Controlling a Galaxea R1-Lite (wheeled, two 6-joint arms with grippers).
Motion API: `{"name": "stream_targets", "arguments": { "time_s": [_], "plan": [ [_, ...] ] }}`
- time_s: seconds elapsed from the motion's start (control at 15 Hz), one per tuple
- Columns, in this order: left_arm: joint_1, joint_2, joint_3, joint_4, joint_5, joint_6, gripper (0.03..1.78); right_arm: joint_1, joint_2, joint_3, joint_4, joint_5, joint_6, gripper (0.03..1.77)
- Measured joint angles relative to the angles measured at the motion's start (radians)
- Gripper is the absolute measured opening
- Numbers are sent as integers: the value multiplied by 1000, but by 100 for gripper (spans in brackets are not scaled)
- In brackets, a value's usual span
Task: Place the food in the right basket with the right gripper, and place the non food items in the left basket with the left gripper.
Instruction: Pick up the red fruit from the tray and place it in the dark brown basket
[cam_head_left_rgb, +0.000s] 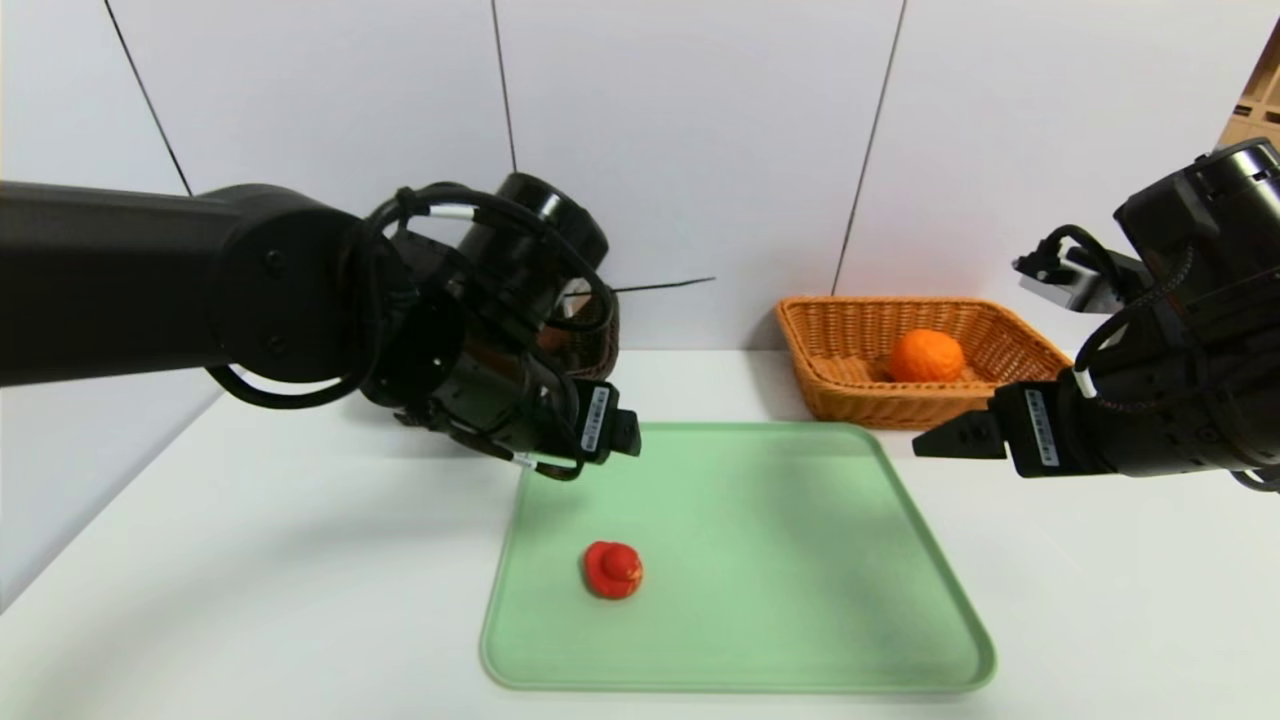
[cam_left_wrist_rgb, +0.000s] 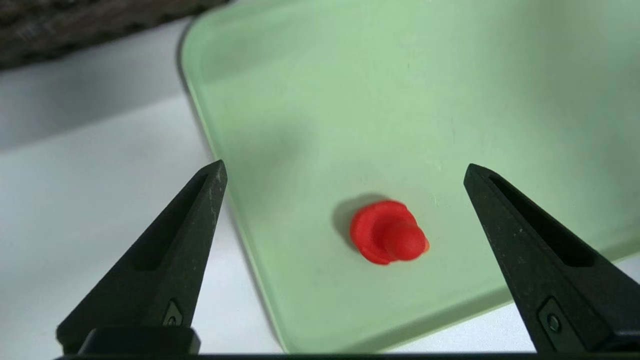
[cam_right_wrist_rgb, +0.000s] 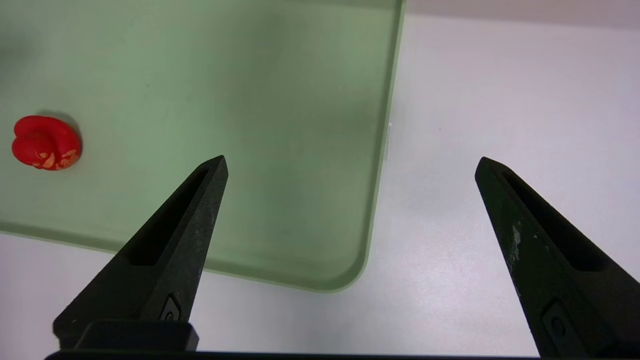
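Observation:
The small red toy's wide part (cam_head_left_rgb: 606, 569) (cam_left_wrist_rgb: 380, 229) is just under its round bump. My left gripper will go down there next and close on it.
A small red toy (cam_head_left_rgb: 612, 570) lies on the near-left part of a green tray (cam_head_left_rgb: 790, 560). My left gripper (cam_head_left_rgb: 622, 432) hangs open above the tray's far-left corner, short of the toy. In the left wrist view the toy (cam_left_wrist_rgb: 389, 239) lies on the tray below and between the wide-apart fingers, untouched by my left gripper (cam_left_wrist_rgb: 345, 170). The round orange fruit (cam_head_left_rgb: 926, 356) rests inside the orange-tan right basket (cam_head_left_rgb: 840, 395). My right gripper (cam_head_left_rgb: 928, 443) hovers open and empty over the tray's right edge, in front of that basket.
The dark brown left basket (cam_head_left_rgb: 598, 345) stands at the back, mostly hidden behind my left wrist; its wall shows in the left wrist view (cam_left_wrist_rgb: 75, 25). The right wrist view shows the tray's corner (cam_right_wrist_rgb: 350, 272), the toy (cam_right_wrist_rgb: 46, 143) and white table (cam_right_wrist_rgb: 475, 125).

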Motion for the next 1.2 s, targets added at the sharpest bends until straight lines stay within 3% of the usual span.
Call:
{"name": "stream_targets", "arguments": {
  "time_s": [0.2,0.47,0.93,1.2],
  "plan": [
    [-60,-1,70,1,83,-83,169,0,-13,10,-5,1,-1,171],
    [-108,0,115,26,91,-165,169,13,-17,13,-6,7,-3,171],
    [-156,38,140,27,95,-200,169,26,-17,14,-8,6,-3,171],
    [-172,100,133,25,141,-224,169,26,-17,20,-9,5,-2,171]
  ]
}}
